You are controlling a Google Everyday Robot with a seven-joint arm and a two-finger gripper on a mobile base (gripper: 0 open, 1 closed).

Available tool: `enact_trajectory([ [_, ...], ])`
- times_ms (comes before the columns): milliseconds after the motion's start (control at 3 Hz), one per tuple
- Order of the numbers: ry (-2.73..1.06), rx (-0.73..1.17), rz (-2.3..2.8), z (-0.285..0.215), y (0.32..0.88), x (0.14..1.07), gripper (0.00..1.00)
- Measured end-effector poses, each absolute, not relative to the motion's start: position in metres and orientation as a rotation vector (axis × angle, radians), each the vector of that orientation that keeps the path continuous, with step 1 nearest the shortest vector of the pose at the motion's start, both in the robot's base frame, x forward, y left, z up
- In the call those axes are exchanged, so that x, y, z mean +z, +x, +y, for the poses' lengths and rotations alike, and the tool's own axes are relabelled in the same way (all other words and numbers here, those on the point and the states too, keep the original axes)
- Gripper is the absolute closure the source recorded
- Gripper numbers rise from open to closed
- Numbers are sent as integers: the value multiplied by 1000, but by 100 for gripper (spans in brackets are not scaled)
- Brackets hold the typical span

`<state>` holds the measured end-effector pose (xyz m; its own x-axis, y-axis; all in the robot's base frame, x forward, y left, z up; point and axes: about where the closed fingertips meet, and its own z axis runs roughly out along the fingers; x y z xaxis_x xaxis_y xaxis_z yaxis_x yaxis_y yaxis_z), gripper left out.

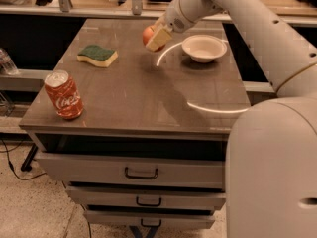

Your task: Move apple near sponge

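I need to release the apple, now just above the table's far middle, from my gripper onto the table, setting it against the sponge's end (123,54) that faces the white bowl.
My gripper (152,37) is shut on the red-orange apple (147,34), holding it just above the table's far middle. Only the apple's left side shows past the pale fingers (157,37). The sponge (97,55), green top over a yellow body, lies flat on the table (148,98) to the left of the apple, a short gap away. My white arm reaches in from the upper right.
A white bowl (204,47) stands right of the gripper. A red soda can (63,94) stands upright near the table's front left corner. Drawers with handles (141,173) sit below the tabletop. My large white arm fills the right side.
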<state>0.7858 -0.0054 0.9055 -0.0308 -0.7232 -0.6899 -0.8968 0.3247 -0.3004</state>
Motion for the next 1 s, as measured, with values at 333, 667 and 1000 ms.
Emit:
enact_trajectory([
  [333, -1483, 293, 1803, 4, 775, 885, 100],
  [667, -1524, 339, 1755, 34, 770, 882, 100],
  [1000, -1547, 382, 1697, 63, 769, 888, 100],
])
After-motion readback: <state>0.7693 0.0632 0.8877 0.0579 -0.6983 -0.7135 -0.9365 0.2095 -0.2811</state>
